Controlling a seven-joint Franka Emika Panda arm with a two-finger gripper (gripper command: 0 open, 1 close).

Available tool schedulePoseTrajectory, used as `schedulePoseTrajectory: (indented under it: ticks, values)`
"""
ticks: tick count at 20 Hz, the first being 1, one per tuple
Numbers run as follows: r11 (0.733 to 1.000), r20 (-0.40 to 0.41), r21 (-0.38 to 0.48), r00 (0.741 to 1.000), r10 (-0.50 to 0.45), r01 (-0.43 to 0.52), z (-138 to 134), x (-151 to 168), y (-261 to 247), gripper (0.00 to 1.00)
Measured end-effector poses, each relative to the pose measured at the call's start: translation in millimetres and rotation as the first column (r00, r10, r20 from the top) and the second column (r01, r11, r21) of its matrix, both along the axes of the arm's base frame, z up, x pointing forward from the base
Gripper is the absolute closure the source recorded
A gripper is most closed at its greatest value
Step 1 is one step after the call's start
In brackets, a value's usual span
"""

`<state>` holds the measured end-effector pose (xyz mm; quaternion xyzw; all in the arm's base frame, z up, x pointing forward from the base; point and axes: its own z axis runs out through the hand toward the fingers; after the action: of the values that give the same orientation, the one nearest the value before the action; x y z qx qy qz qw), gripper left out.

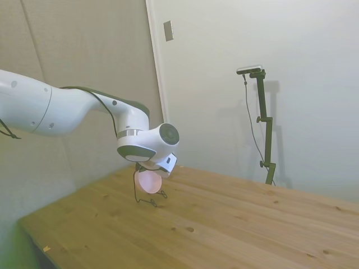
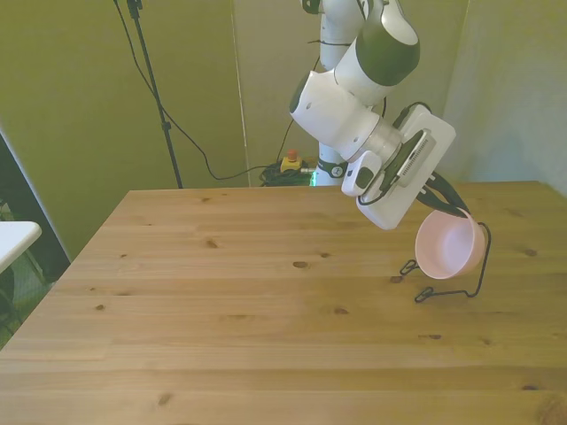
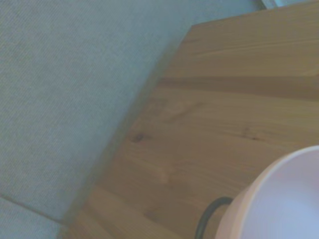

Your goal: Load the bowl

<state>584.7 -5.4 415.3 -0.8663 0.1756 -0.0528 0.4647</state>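
Observation:
My gripper has the pale-pink bowl. It will release the bowl on its edge (image 1: 148, 186), down between the wires of the thin black wire rack.
The pale-pink bowl (image 2: 450, 245) stands on its edge, its hollow turned toward the front view's camera. It sits against the upright loop of a thin black wire rack (image 2: 479, 266) near the table's edge on the front view's right. My gripper (image 2: 443, 202) comes down on the bowl's upper rim and is shut on it. In the side view the bowl (image 1: 149, 180) hangs just under the white hand, with the rack (image 1: 137, 193) around it. The wrist view shows a blurred piece of the bowl (image 3: 284, 199) and one curve of rack wire (image 3: 209, 215).
The wooden table (image 2: 221, 292) stretches wide toward the front view's left. Its edge (image 3: 139, 124) runs close beside the rack, with a grey wall beyond. A black tripod stand (image 2: 155, 88) rises behind the table's far corner.

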Motion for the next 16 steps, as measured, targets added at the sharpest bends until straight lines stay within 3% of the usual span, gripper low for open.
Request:
schedulePoseTrajectory:
  ticks: [16]
  values:
    - [0.998, 0.015, 0.065, 1.000, 0.015, -0.016, -18.9, 2.7, -2.2, 1.00]
